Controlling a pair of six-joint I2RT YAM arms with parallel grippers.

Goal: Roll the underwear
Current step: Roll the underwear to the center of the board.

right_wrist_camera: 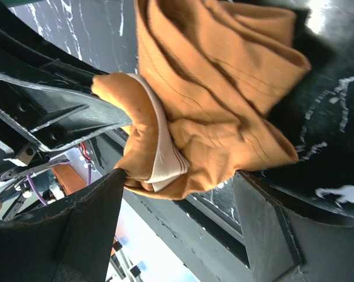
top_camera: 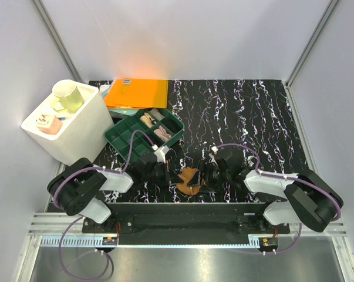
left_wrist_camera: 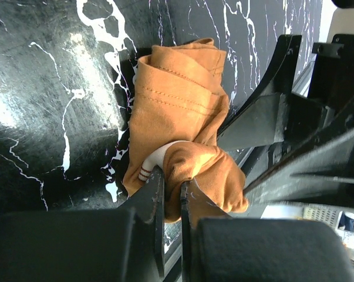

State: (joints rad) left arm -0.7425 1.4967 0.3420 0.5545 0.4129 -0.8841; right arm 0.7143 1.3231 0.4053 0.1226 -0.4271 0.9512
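The fold at my left gripper stops short of the flat near edge of the underwear, so next my right gripper closes on that edge (right_wrist_camera: 215, 167) and gathers it into the roll.
The brown underwear (top_camera: 189, 179) lies bunched and partly rolled on the black marbled table, close to its near edge. In the left wrist view the underwear (left_wrist_camera: 182, 100) has its pale waistband (left_wrist_camera: 155, 163) right at my left gripper (left_wrist_camera: 172, 183), which is shut on a fold of the brown fabric. My left gripper (top_camera: 175, 175) comes in from the left. My right gripper (top_camera: 204, 175) faces it from the right. In the right wrist view my right gripper (right_wrist_camera: 181, 175) stands open, its fingers (right_wrist_camera: 100, 211) straddling the near end of the underwear (right_wrist_camera: 223, 76) without pinching it.
A green compartment tray (top_camera: 122, 136) with small items sits behind the left arm. An orange folder (top_camera: 137, 93) lies further back. A white box (top_camera: 77, 132) at the left holds a green mug (top_camera: 68, 96). The table's near rail (top_camera: 188, 207) runs just below the underwear.
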